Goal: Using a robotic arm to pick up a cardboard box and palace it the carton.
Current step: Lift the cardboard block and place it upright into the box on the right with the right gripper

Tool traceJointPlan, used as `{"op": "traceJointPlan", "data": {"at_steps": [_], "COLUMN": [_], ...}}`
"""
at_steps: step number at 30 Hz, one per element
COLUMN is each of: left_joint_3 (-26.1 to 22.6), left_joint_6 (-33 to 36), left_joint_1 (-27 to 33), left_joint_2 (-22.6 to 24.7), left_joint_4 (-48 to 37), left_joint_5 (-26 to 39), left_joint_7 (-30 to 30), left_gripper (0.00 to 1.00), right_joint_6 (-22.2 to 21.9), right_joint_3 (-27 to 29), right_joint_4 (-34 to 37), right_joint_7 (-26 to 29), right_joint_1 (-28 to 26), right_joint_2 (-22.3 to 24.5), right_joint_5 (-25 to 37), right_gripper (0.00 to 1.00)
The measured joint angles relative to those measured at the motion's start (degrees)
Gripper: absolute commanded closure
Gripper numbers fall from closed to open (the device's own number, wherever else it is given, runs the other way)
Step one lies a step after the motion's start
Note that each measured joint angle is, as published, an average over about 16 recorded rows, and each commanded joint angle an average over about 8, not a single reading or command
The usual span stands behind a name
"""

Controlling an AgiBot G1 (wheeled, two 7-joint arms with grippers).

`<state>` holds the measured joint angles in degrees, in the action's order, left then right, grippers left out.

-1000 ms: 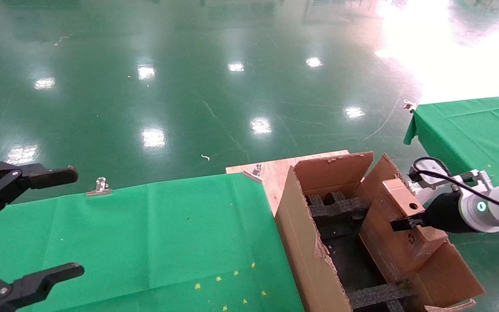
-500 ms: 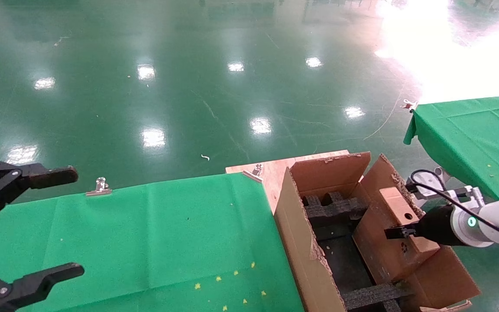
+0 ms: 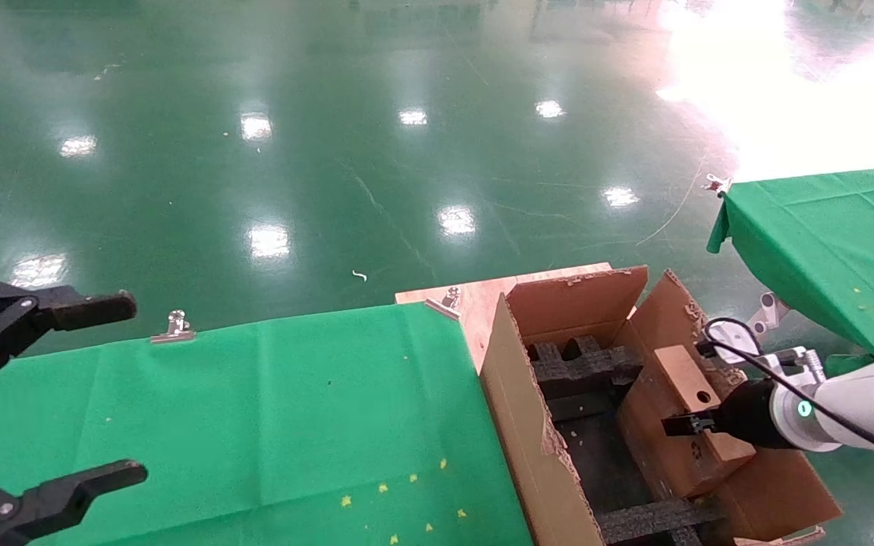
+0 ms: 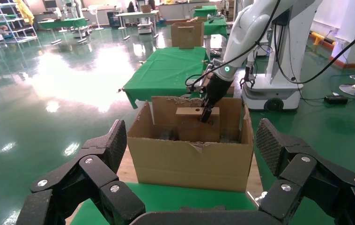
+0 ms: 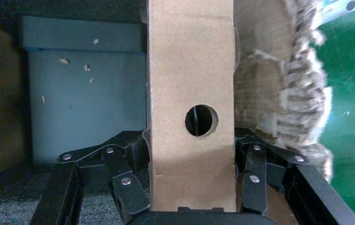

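Observation:
The robot's right gripper will release the cardboard box, now partly down inside the carton, between the black foam inserts (image 3: 649, 438), standing upright against the side of the carton.
My right gripper (image 3: 689, 425) on the white robotic arm (image 3: 854, 398) is shut on the cardboard box (image 3: 691, 413). It holds the box on edge, with the narrow holed side up, partly down inside the carton (image 3: 517, 409) against the right wall. In the right wrist view the fingers (image 5: 129, 157) clamp both broad faces of the box (image 5: 192, 65). Black foam inserts (image 3: 585, 368) lie in the carton. My left gripper (image 3: 133, 388) is open and empty, parked over the green table at the far left. The left wrist view shows the carton (image 4: 189, 161) and the held box (image 4: 192, 126).
A green-clothed table (image 3: 255, 425) sits left of the carton, with metal clips (image 3: 175, 327) on its far edge. The carton stands on a wooden board (image 3: 475, 299). A second green table (image 3: 824, 227) is at the right. Shiny green floor lies beyond.
My right gripper has moved down and a little left with the cardboard box, and the box now sits lower inside the carton. The left arm has not moved.

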<state>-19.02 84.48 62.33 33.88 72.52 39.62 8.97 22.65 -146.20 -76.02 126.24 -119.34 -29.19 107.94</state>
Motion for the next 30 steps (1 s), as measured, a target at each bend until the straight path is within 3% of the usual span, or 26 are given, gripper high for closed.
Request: {"op": "traceJointPlan", "data": {"at_steps": [19, 20, 27, 30], "left_joint_3": [-0.02, -0.02, -0.02, -0.02], "left_joint_6": [-0.01, -0.01, -0.02, -0.02], "left_joint_1": [0.0, 0.0, 0.0, -0.01], "left_joint_2": [-0.01, -0.01, -0.01, -0.02], "left_joint_4": [0.0, 0.0, -0.01, -0.01], "left_joint_5": [-0.01, -0.02, -0.02, -0.02], "left_joint_7": [-0.01, -0.01, -0.02, -0.02], "left_gripper": [0.0, 0.0, 0.0, 0.0], "right_joint_6": [-4.31, -4.48, -5.19, -5.31], "right_joint_3": [0.57, 0.57, 0.58, 0.59], "right_joint_4": [5.65, 5.86, 6.61, 6.64], "right_joint_7": [3.69, 3.66, 3.37, 3.3], "right_joint_1": [9.55, 9.85, 11.0, 11.13], "right_joint_2": [-4.78, -4.92, -5.42, -5.46], "right_joint_5": [-1.04, -1.27, -2.58, -2.85], "right_gripper": [0.98, 0.89, 0.04, 0.0]}}
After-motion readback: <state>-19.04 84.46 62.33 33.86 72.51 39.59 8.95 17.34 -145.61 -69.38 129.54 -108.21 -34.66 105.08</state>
